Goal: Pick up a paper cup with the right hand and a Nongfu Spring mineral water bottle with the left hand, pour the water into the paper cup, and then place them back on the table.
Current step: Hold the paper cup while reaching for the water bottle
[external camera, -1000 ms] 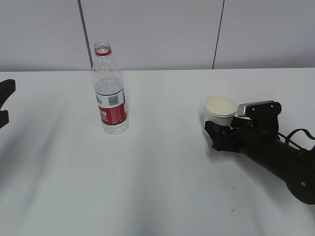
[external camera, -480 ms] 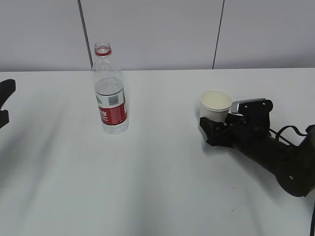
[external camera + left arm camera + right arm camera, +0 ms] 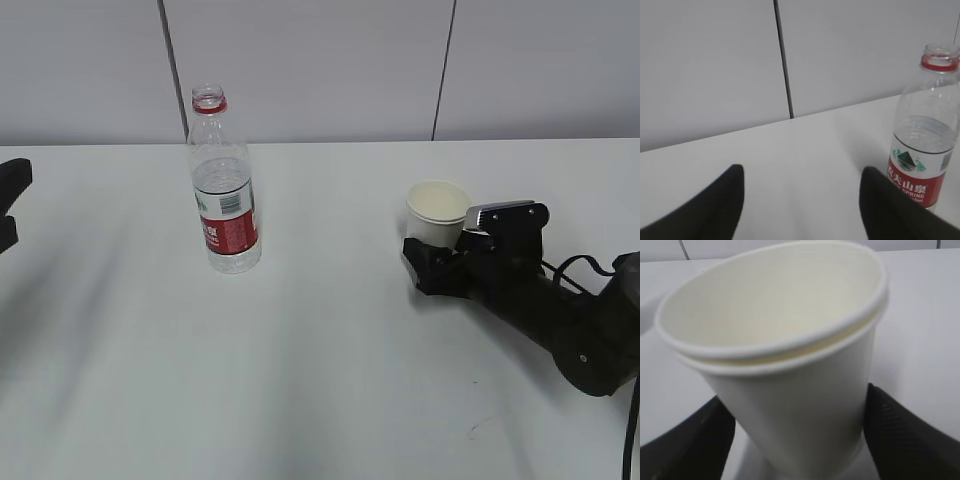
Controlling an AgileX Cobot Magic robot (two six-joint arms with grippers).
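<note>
The label [image 3: 229, 219] [image 3: 918, 176] on the lower half of the Nongfu Spring bottle is the next place my left gripper needs to go to and close on.
The paper cup [image 3: 437, 212] stands on the table [image 3: 330, 340] at the right, white with a cream, empty inside. My right gripper [image 3: 438, 250] lies low on the table around its base. In the right wrist view the cup [image 3: 790, 365] fills the frame and leans a little, and both black fingers [image 3: 895, 435] press its lower sides. The uncapped Nongfu Spring bottle [image 3: 224, 185] stands upright at the left, with water [image 3: 222, 180] up to just above its label. My left gripper [image 3: 8, 205] is open at the far left edge. Its wrist view shows the bottle [image 3: 925, 135] right of the spread fingers [image 3: 710, 210].
A grey panelled wall [image 3: 320, 70] runs behind the table's far edge. A small dark scuff mark [image 3: 478, 428] lies on the table near the front right. My right arm's black body [image 3: 570, 330] stretches along the table's right side.
My right gripper has slid left and farther in around the cup, and the cup has shifted a little left and away with it. The bottle and left gripper have not moved.
</note>
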